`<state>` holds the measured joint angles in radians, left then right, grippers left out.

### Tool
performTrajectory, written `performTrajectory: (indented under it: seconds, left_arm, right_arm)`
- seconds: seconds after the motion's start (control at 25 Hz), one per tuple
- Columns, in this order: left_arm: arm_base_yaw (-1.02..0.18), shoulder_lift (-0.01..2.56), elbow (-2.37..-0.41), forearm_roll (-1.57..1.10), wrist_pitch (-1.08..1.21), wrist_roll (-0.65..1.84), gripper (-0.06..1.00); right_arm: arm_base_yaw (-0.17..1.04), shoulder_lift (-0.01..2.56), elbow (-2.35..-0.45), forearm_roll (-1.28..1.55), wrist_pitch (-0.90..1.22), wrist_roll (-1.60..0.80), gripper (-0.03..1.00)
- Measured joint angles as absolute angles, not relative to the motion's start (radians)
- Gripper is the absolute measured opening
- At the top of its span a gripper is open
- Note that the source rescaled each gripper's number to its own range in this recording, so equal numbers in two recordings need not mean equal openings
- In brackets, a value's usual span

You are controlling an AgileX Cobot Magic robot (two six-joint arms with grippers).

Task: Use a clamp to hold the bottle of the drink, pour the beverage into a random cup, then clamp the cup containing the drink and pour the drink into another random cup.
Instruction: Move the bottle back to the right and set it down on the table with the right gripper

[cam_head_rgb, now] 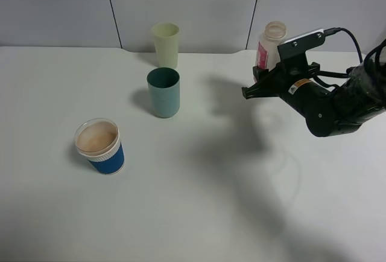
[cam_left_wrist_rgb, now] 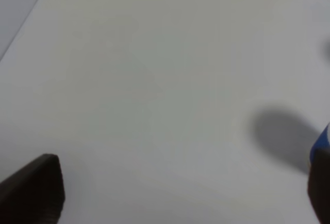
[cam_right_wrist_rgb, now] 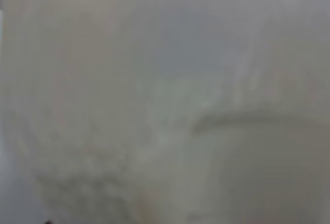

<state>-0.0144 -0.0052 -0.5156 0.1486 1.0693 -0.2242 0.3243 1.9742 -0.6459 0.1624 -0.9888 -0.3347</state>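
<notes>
The robot's right gripper should set the bottle down on the white table [cam_head_rgb: 274, 106] just below the clamp, level with the teal tumbler. The bottle is now still held above the table.
The bottle [cam_head_rgb: 273, 40], pale peach with a pink-red label, is held upright above the back right of the table. My right gripper [cam_head_rgb: 252, 87], the clamp, hangs just in front of it and covers its lower body; its jaws are shut on the bottle, holding it up. The right wrist view is one pale blur, too close to read. The blue-and-white cup [cam_head_rgb: 101, 147] stands at the front left, tan inside. The teal tumbler [cam_head_rgb: 163, 92] stands in the middle. In the left wrist view my left gripper [cam_left_wrist_rgb: 178, 193] is open, and a blue sliver of the cup [cam_left_wrist_rgb: 323, 140] shows beside one fingertip [cam_left_wrist_rgb: 36, 193].
A pale yellow-green tumbler [cam_head_rgb: 166, 43] stands just behind the teal one, near the back wall. The white table [cam_head_rgb: 199, 201] stretches bare across the front. The right arm's black cables loop over the table's right side.
</notes>
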Motion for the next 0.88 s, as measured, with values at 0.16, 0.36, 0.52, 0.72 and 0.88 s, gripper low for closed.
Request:
performTrajectory:
  seconds: [0.16,0.36,0.52,0.72,0.88]
  left_arm:
    - [-0.014,-0.005,-0.516,0.149,1.069,-0.224,0.88]
    - [-0.014,-0.005,-0.516,0.149,1.069,-0.224,0.88]
    - [-0.014,-0.005,-0.516,0.149,1.069,-0.224,0.88]
    - [-0.014,-0.005,-0.516,0.149,1.069,-0.224,0.88]
    - [-0.014,-0.005,-0.516,0.149,1.069,-0.224,0.88]
  right_arm:
    - [0.324,2.009,-0.646,0.167,-1.023,-0.301,0.00]
    - [0.324,2.045,-0.646,0.198,-1.076,-0.273,0.00]
    - [0.324,2.071,-0.647,0.202,-1.116,-0.229,0.00]
    - [0.324,2.118,-0.647,0.209,-1.149,-0.110,0.00]
    - [0.324,2.121,-0.647,0.217,-1.149,-0.099,0.00]
